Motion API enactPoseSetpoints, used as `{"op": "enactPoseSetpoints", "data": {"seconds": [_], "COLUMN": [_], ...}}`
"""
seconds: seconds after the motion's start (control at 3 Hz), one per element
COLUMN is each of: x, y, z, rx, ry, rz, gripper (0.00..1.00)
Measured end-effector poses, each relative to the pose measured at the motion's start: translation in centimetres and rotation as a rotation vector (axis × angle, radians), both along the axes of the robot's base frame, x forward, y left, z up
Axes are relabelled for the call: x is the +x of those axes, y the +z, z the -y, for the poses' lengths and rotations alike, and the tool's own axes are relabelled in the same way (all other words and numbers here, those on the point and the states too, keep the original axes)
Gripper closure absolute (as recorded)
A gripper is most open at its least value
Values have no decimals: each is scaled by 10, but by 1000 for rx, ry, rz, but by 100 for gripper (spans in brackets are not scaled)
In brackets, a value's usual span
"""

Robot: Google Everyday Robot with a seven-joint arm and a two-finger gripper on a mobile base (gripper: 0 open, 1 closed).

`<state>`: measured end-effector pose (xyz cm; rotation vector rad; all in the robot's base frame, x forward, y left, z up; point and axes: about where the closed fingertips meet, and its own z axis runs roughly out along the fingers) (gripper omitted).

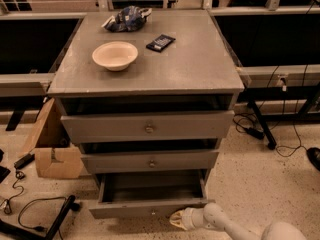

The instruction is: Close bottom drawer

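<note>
Next, I release the bottom drawer partway in, its front panel just below the middle drawer (pixel 148 200).
The bottom drawer (pixel 150 208) is the lowest of the grey cabinet's three, with a slim front panel and a small round knob (pixel 153 214). It stands pulled out, and its plain grey interior shows empty. My gripper (pixel 175 218) is at the end of a white arm that comes in from the bottom right. Its tip sits low against the right part of the drawer's front panel, just right of the knob.
The two upper drawers (pixel 148 128) (pixel 151 161) stand slightly out. On the cabinet top (pixel 200 64) are a cream bowl (pixel 115 55), a dark flat packet (pixel 160 42) and a crumpled blue bag (pixel 125 19). A cardboard box (pixel 52 149) and cables (pixel 35 209) lie on the floor at left.
</note>
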<state>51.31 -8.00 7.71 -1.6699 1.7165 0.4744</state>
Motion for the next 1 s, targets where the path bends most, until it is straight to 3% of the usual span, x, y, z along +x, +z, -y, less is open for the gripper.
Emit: {"op": "enactPoseSetpoints", "data": {"seconds": [1.0], "x": [22], "y": [6], "z": [-7], "rx": [-5], "ry": [14], "rz": [14], "gripper": [100]}}
